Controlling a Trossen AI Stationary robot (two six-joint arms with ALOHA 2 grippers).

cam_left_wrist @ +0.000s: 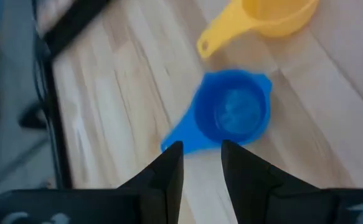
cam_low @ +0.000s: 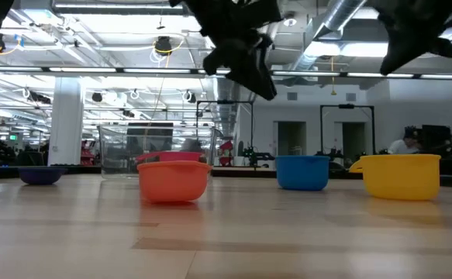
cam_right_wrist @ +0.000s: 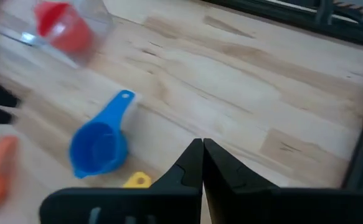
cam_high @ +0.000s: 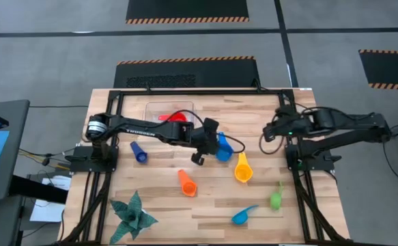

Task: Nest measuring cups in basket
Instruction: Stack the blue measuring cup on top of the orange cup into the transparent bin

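Note:
My left gripper is to go next to the blue measuring cup beside the yellow cup and close on the cup's near-side rim [cam_high: 222, 160] [cam_left_wrist: 268, 116], away from its handle.
My left gripper [cam_left_wrist: 200, 149] is open with a narrow gap and hangs above the table over the handle end of a blue measuring cup [cam_left_wrist: 231, 115] [cam_high: 222, 147]. A red cup [cam_high: 175, 117] sits inside the clear basket [cam_high: 159, 109] near the far edge. On the wood lie a yellow cup [cam_high: 243, 169], an orange cup [cam_high: 187, 183], a green cup [cam_high: 276, 198], a small blue cup [cam_high: 243, 215] and a dark blue cup [cam_high: 138, 152]. My right gripper [cam_right_wrist: 201, 149] is shut and waits at the table's right side [cam_high: 274, 130].
A teal spiky paper plant [cam_high: 132, 215] stands near the table's near left corner. Black frame rails [cam_high: 110, 102] run along the table's far and side edges. The low view shows the left gripper [cam_low: 241, 46] well above the cups, and bare wood between orange [cam_low: 174, 180] and blue [cam_low: 301, 172].

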